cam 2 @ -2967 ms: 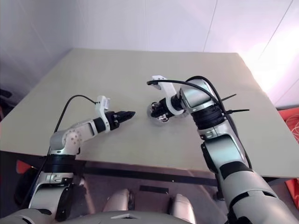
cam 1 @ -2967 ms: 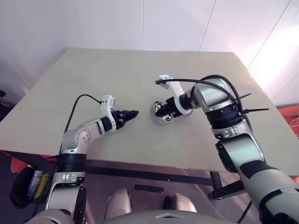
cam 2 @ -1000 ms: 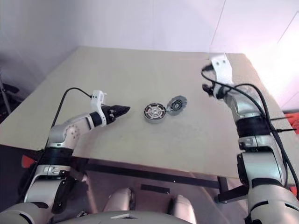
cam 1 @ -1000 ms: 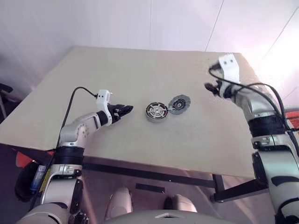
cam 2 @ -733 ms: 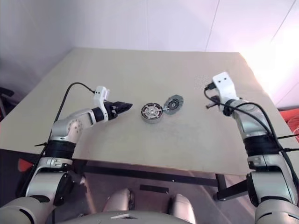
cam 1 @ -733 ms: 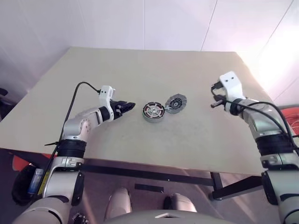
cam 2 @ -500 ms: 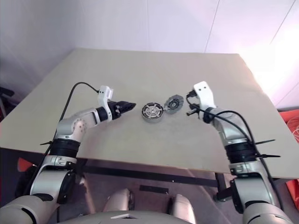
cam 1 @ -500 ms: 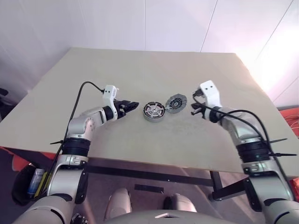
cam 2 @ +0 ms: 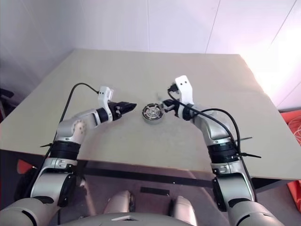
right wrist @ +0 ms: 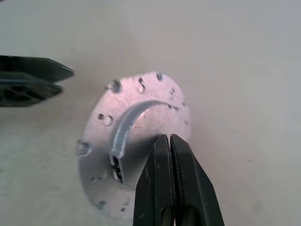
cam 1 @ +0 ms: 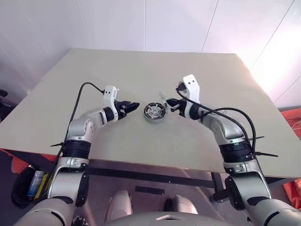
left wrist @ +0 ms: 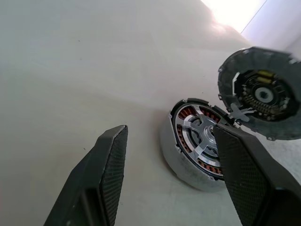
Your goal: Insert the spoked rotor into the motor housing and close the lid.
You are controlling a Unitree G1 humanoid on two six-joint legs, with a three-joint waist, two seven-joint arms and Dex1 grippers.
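My right gripper is to let go of the lid, now tipped on edge over the far rim, flat on the motor housing's open top (cam 1: 154, 110), so that it covers the silver spokes.
The motor housing (left wrist: 197, 141) sits mid-table, also seen at motor housing (cam 1: 155, 112). The spoked rotor (left wrist: 200, 136) rests inside it, its silver spokes facing up with copper windings showing between them. The lid (left wrist: 261, 92) stands tipped up on edge over the housing's far rim, its inner face towards my left gripper. My right gripper (cam 1: 170, 102) is shut, its fingertips (right wrist: 169, 141) pressed against the outer silvery face of the lid (right wrist: 136, 117). My left gripper (cam 1: 132, 106) hovers open just left of the housing, nothing between its fingers (left wrist: 108, 160).
The beige table (cam 1: 141, 66) stretches bare behind and in front of the motor. Its front edge runs close below both arms. A black cable (cam 1: 84, 89) loops off my left wrist. White walls stand behind the table.
My right arm swung in from the table's right side to the lid, its fingers closing on the way. The lid, which leaned low on the housing, now stands tipped up. My left gripper moved a little closer to the housing.
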